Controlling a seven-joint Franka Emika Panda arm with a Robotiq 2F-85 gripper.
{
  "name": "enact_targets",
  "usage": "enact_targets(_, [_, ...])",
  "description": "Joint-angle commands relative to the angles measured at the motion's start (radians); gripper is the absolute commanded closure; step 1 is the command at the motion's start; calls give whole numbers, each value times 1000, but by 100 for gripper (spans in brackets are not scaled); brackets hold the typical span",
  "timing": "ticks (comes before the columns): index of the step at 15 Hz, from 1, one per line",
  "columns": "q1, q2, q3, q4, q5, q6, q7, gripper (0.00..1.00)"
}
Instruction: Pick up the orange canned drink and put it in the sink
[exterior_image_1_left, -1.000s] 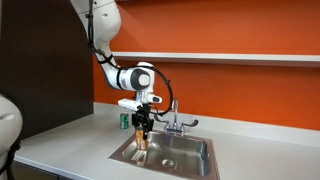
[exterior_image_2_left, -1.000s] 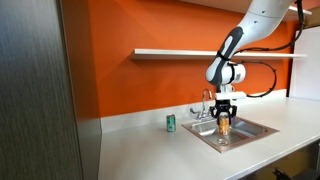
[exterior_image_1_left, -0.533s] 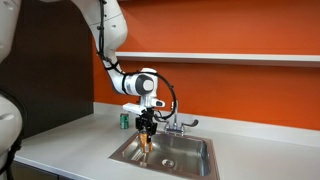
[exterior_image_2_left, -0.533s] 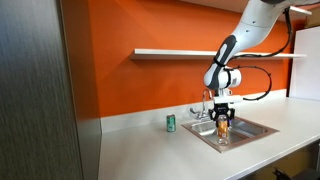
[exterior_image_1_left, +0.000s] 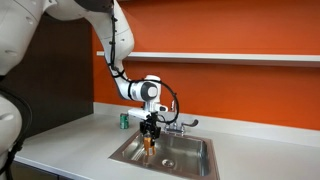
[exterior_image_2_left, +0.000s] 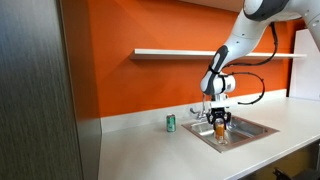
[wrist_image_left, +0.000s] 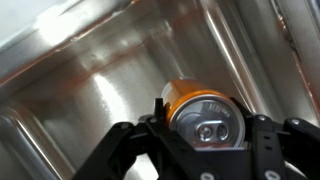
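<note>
Next, my gripper lets go of the orange canned drink on the sink's bottom (exterior_image_1_left: 142, 158), toward the end of the sink closer to the green can.
My gripper (exterior_image_1_left: 151, 130) is shut on the orange canned drink (exterior_image_1_left: 151, 142) and holds it upright inside the sink (exterior_image_1_left: 190, 160), low over the basin floor. In the other exterior view the gripper (exterior_image_2_left: 220, 121) and the can (exterior_image_2_left: 220, 130) sit within the sink (exterior_image_2_left: 250, 128). In the wrist view the can's silvery top (wrist_image_left: 208, 122) fills the space between the black fingers (wrist_image_left: 205, 140), with the steel basin wall (wrist_image_left: 110, 70) behind. Whether the can touches the basin floor I cannot tell.
A green can (exterior_image_1_left: 124, 120) stands on the counter beside the sink, also in the other exterior view (exterior_image_2_left: 170, 122). A chrome faucet (exterior_image_1_left: 177, 122) rises at the sink's back. An orange wall and a shelf (exterior_image_1_left: 220, 57) are behind.
The gripper has gone down with the orange can, deeper into the sink and a little toward its middle. The green can has not moved.
</note>
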Motion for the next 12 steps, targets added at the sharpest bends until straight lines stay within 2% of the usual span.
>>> enact_targets(1, [-22, 62, 19, 71, 29, -8, -33, 62])
enact_targets(12, [-27, 147, 39, 124, 74, -10, -52, 62])
